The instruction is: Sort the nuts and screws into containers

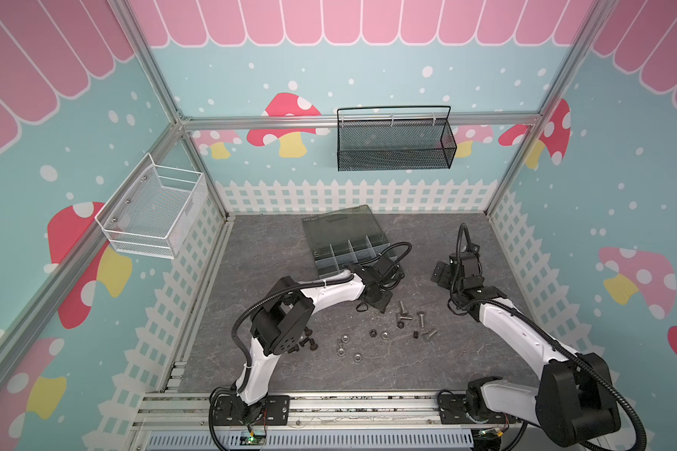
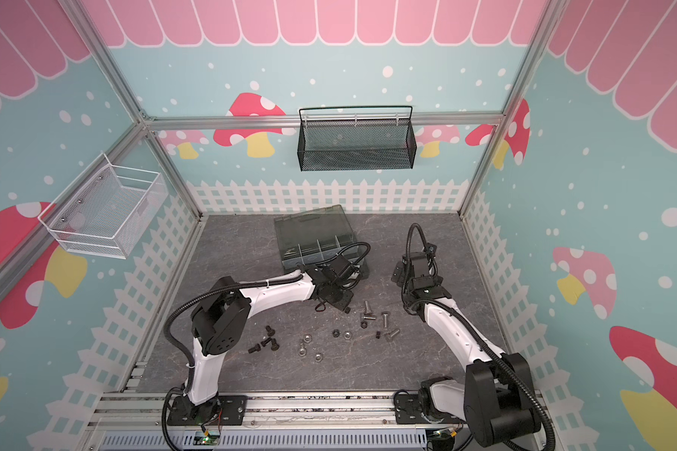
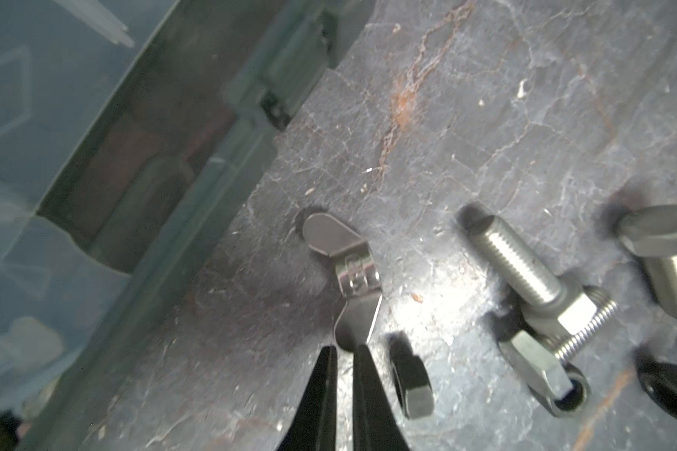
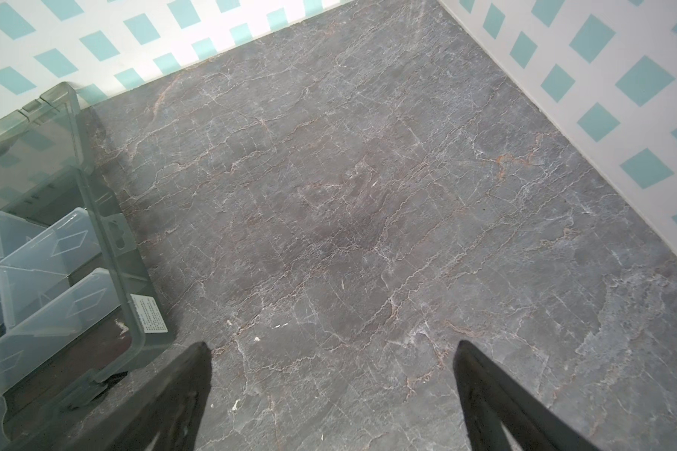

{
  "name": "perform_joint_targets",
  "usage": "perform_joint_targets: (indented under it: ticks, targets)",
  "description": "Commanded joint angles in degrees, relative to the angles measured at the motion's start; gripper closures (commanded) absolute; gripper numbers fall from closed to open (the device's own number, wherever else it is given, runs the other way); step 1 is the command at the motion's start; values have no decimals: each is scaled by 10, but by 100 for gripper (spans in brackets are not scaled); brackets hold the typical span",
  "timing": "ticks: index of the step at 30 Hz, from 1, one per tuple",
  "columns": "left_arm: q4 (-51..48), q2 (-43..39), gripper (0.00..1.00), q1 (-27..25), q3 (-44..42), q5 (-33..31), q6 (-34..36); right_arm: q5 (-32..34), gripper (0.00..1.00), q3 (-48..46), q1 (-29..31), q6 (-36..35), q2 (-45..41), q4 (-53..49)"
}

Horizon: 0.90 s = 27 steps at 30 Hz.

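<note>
Next, my left gripper opens wider, reaches further forward and takes the silver wing nut nearer its middle (image 3: 359, 272), because its slightly open fingers meet only the end of the nut's near wing.
A silver wing nut (image 3: 354, 273) lies on the grey floor just in front of the organiser box (image 3: 196, 117). My left gripper (image 3: 344, 347) is slightly open, its thin tips over the end of one wing. A black hex nut (image 3: 411, 378) lies right beside the fingers. Further off lie a long silver screw (image 3: 524, 265) and a second one (image 3: 669, 265). In both top views the left gripper (image 1: 380, 306) sits low at the box's near edge. The containers (image 1: 341, 254) are open in front of the folded-back lid. My right gripper (image 4: 331, 347) is open over bare floor, right of the box.
Loose silver nuts (image 1: 344, 339), black screws (image 2: 266, 343) and silver screws (image 1: 421, 320) are scattered mid-floor between the arms. A black mesh basket (image 1: 395, 140) hangs on the back wall and a white wire basket (image 1: 153, 211) on the left wall.
</note>
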Motion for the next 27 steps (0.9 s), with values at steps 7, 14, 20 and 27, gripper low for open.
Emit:
perform_joint_targets:
  ticks: [7, 14, 20, 27]
  targets:
    - [15, -49, 71, 3, -27, -14, -19, 10, 2, -4, 3, 9, -12, -4]
    - [27, 1, 54, 1, 13, 5, -40, 15, 2, -6, 4, 7, -20, -4]
    - [28, 43, 52, -3, 53, 10, -46, 19, 2, -9, 3, 4, -27, -5]
    - [19, 80, 51, -3, 81, 3, -51, 20, 2, -11, 3, 4, -24, -4]
